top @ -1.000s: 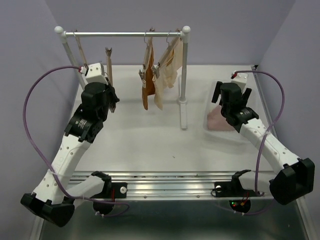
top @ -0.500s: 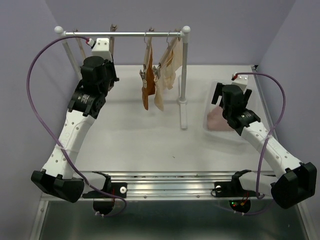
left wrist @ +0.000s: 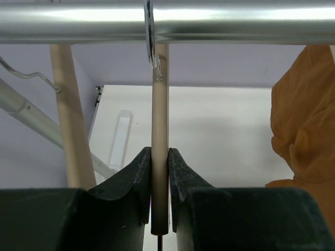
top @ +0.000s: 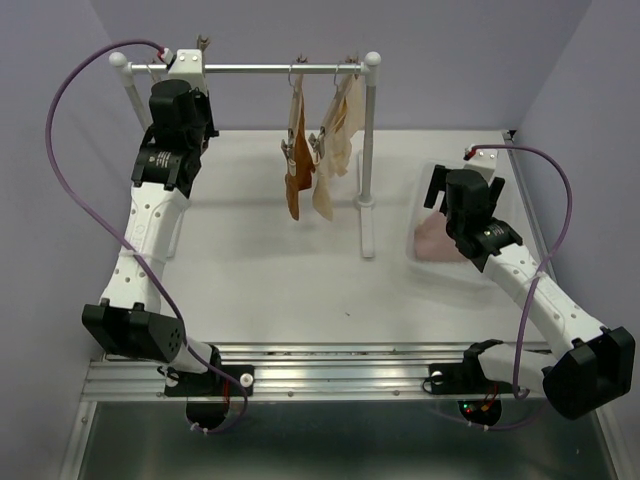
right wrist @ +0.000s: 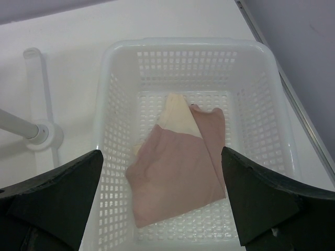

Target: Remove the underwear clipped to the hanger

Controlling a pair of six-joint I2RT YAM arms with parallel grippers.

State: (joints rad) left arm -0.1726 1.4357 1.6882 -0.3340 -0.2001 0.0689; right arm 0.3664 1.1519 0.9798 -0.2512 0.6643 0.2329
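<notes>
Next, I release the bare wooden hanger, whose hook now sits over the rail, from my left gripper on the rail (top: 192, 88) close beside the second bare wooden hanger.
My left gripper (top: 197, 52) is raised to the rail (top: 250, 68) and shut on the bar of a bare wooden hanger (left wrist: 159, 157), whose wire hook (left wrist: 150, 31) sits over the rail (left wrist: 235, 23). The rust-brown underwear (top: 294, 165) and the beige underwear (top: 336, 140) hang clipped to hangers further right; the rust-brown one (left wrist: 303, 130) shows at the right of the left wrist view. The pale pink underwear (right wrist: 178, 178) lies in a white basket (right wrist: 107, 130). My right gripper (right wrist: 161, 151) is open and empty above it, and also shows in the top view (top: 435, 188).
A second bare wooden hanger (left wrist: 68, 115) hangs left of the one I hold. The rack's right post (top: 368, 150) and foot (top: 366, 235) stand between the hanging clothes and the basket (top: 425, 215). Purple walls close in on the left, back and right.
My left arm rose from mid-height up and back to the left end of the rail, carrying the bare hanger. The right arm barely moved.
</notes>
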